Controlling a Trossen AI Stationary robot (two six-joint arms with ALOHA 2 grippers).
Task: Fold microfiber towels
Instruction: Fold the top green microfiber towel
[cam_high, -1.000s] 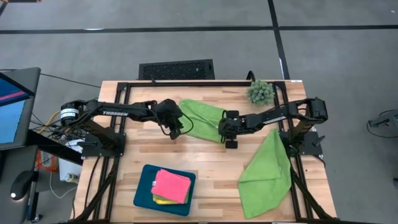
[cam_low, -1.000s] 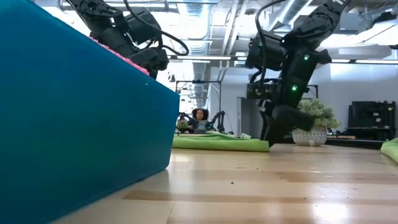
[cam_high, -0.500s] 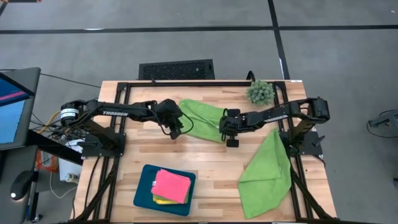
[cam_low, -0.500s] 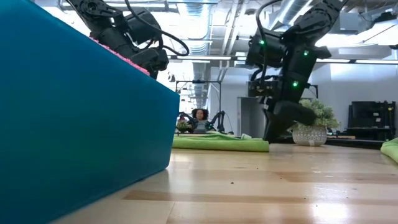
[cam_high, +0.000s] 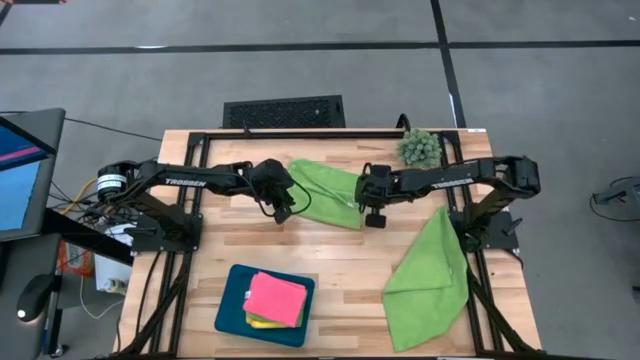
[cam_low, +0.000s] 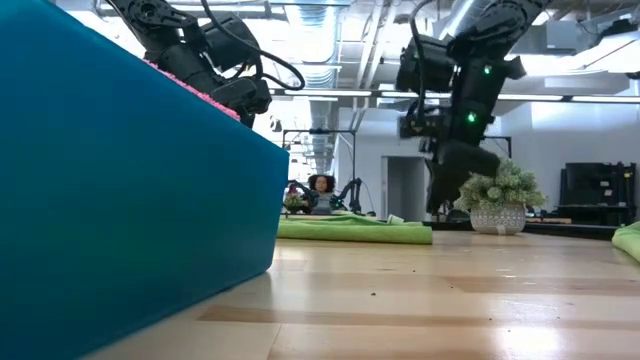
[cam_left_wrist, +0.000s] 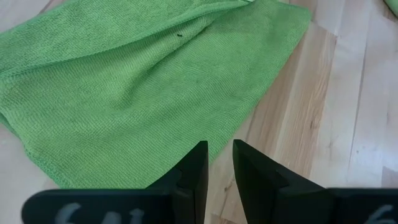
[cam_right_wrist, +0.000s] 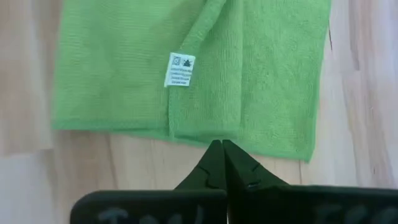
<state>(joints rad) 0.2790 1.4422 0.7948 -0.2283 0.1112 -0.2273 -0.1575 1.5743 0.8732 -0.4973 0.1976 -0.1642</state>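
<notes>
My right gripper needs to open, as it is shut and empty just past the towel's edge, and then pinch the towel flap's corner (cam_right_wrist: 172, 132) below the white label.
A lime green towel (cam_high: 328, 192) lies flat on the table's far middle, partly folded over, with a white label (cam_right_wrist: 180, 70) on top. It also shows in the left wrist view (cam_left_wrist: 137, 87) and the low view (cam_low: 355, 230). My left gripper (cam_high: 284, 213) hovers at the towel's left side, its fingers (cam_left_wrist: 196, 171) a narrow gap apart and empty. My right gripper (cam_high: 374, 218) is shut and empty (cam_right_wrist: 222, 148), raised above the table by the towel's right edge (cam_low: 440, 205). A second green towel (cam_high: 430, 275) lies crumpled at the near right.
A dark teal tray (cam_high: 232, 310) at the near left holds a folded pink towel (cam_high: 276, 297) on a yellow one (cam_high: 262, 322); the tray fills the low view's left (cam_low: 130, 200). A small spiky plant (cam_high: 420, 148) stands at the far right.
My right gripper has risen off the table beside the towel's right edge and gone a little toward the far edge. The towel has stayed where it lay.
</notes>
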